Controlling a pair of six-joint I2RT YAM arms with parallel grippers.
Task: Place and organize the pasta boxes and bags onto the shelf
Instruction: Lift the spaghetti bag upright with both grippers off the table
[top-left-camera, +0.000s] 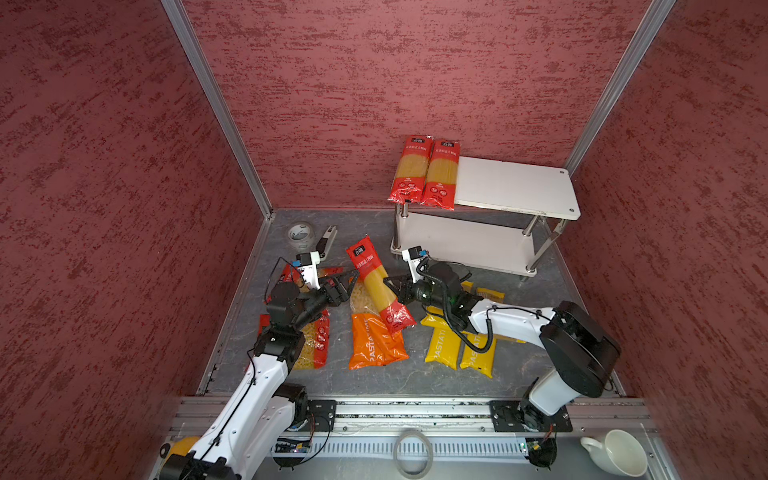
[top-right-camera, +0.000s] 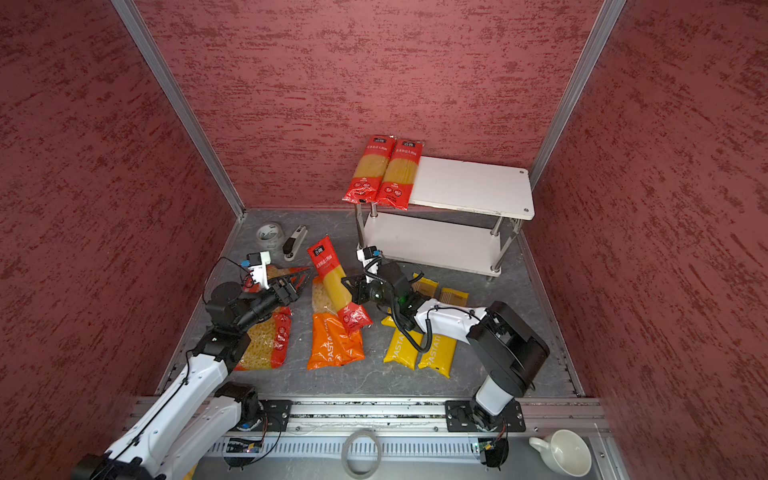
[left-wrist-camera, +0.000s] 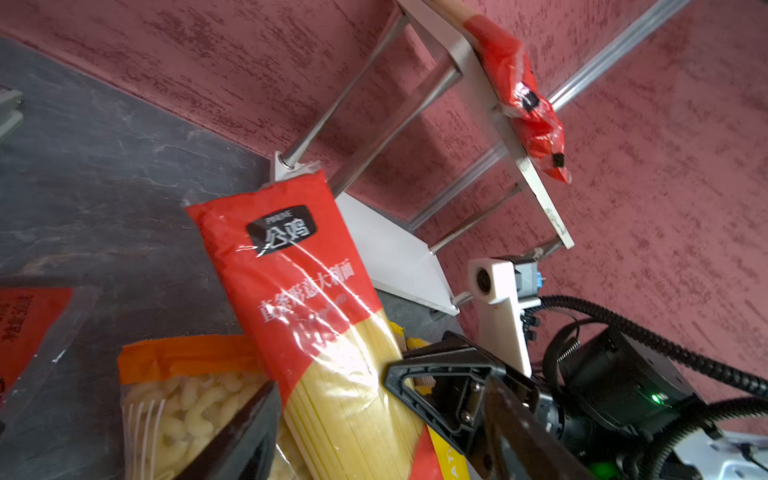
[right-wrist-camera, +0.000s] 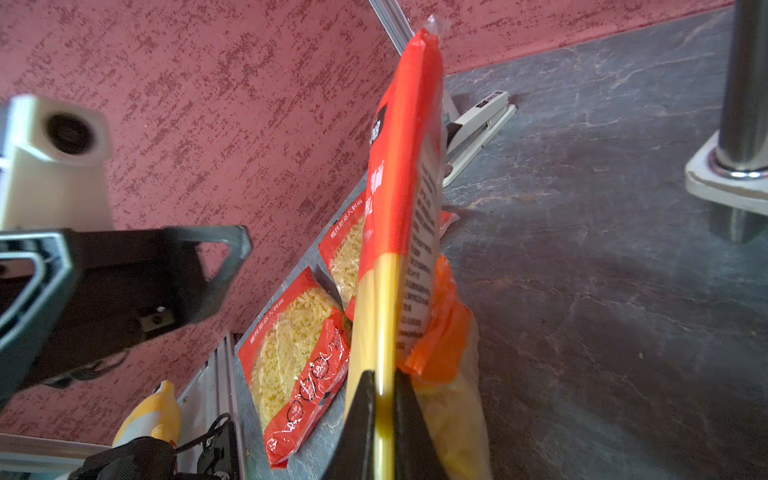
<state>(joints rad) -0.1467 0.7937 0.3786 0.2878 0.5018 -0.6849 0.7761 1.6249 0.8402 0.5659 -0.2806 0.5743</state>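
Note:
The robot's left gripper needs to close on the red upper part (top-left-camera: 368, 265) (left-wrist-camera: 314, 316) of the long spaghetti pack, between its black label and its clear middle.
A long red spaghetti pack (top-left-camera: 376, 286) (top-right-camera: 334, 286) hangs tilted above the floor over the orange PASTATIME pack (top-left-camera: 374, 340). My right gripper (top-left-camera: 390, 282) (right-wrist-camera: 384, 378) is shut on its clear lower part. My left gripper (top-left-camera: 347, 278) (left-wrist-camera: 374, 415) is open, its fingers wide apart just left of the same pack (left-wrist-camera: 316, 316). The white shelf (top-left-camera: 511, 183) (top-right-camera: 465, 183) stands at the back right with two red spaghetti packs (top-left-camera: 426, 172) on the left end of its top tier. Yellow PASTATIME packs (top-left-camera: 442, 345) lie under my right arm. A wide red short-pasta pack (top-left-camera: 313, 345) lies under my left arm.
A tape roll (top-left-camera: 301, 235) and a stapler (top-left-camera: 328, 241) lie in the back left corner of the floor. A white cup (top-left-camera: 619, 453) and a tape ring (top-left-camera: 413, 453) sit in front of the rail. A yellow plush toy (right-wrist-camera: 153, 415) shows at the front left.

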